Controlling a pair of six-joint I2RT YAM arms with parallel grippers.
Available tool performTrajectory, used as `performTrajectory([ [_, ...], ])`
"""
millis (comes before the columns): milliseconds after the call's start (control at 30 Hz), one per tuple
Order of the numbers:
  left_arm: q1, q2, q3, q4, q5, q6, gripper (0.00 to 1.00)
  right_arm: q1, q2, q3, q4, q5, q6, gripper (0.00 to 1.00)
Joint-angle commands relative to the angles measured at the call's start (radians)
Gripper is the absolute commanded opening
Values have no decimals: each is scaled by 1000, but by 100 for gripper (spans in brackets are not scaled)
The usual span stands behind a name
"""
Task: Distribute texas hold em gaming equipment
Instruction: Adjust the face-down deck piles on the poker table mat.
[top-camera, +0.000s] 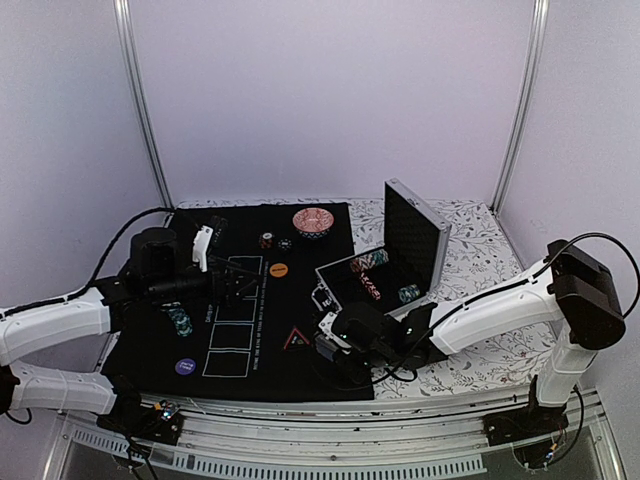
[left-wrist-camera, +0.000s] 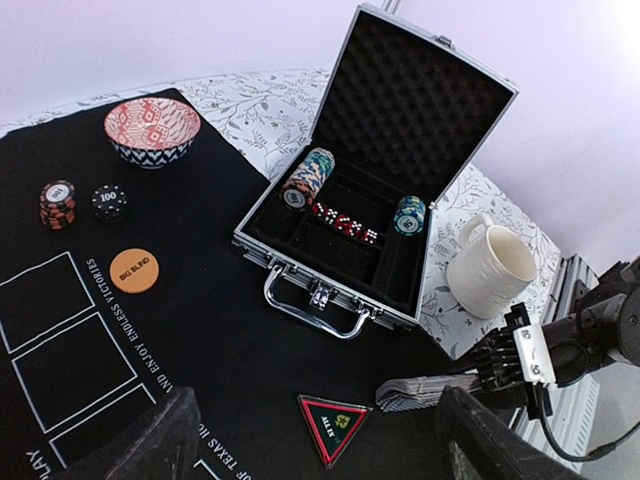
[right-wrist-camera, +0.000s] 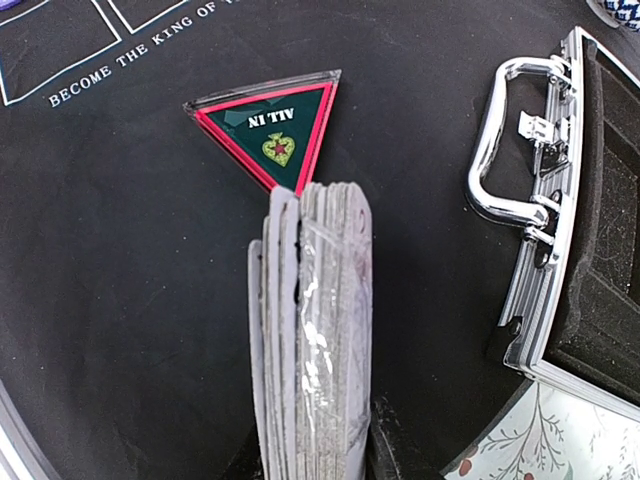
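My right gripper is pinching the deck across its flat sides. Next, my left gripper takes the deck's loose end (right-wrist-camera: 318, 205) while my right gripper turns to grip the deck's edges.
A deck of blue-and-white patterned playing cards (right-wrist-camera: 315, 300) stands edge-on between the fingers of my right gripper (right-wrist-camera: 310, 445), which is shut on it just above the black mat. The same deck (left-wrist-camera: 420, 392) shows in the left wrist view, right of the red triangle marker (left-wrist-camera: 333, 425) (right-wrist-camera: 275, 130) (top-camera: 296, 339). My left gripper (left-wrist-camera: 315, 440) hangs open over the mat, holding nothing. An orange disc (left-wrist-camera: 134, 270), a red chip stack (left-wrist-camera: 58, 203) and a black chip (left-wrist-camera: 108, 201) lie on the mat. A purple disc (top-camera: 185, 366) sits at the mat's near left.
An open aluminium case (left-wrist-camera: 420, 110) holds chip stacks (left-wrist-camera: 306, 178) and red dice (left-wrist-camera: 345, 222); its handle (right-wrist-camera: 495, 140) is behind the deck. A red patterned bowl (left-wrist-camera: 152, 130) stands at the back. A white cup (left-wrist-camera: 490, 265) is right of the case.
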Motion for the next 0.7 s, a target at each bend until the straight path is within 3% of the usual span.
performTrajectory([
  [0, 8, 15, 9, -5, 3, 8, 83, 4, 29, 13, 27, 9, 1, 28],
  [167, 8, 17, 9, -1, 20, 10, 84, -4, 69, 47, 17, 2, -12, 32],
  [467, 8, 11, 5, 6, 48, 13, 84, -20, 81, 72, 38, -6, -22, 29],
  [533, 8, 13, 4, 9, 55, 12, 84, -28, 86, 79, 36, -10, -24, 24],
  [633, 8, 12, 4, 12, 82, 11, 81, -43, 83, 90, 17, -18, -26, 6],
  [667, 8, 8, 5, 13, 96, 11, 80, -47, 69, 91, 6, -27, -25, 4],
])
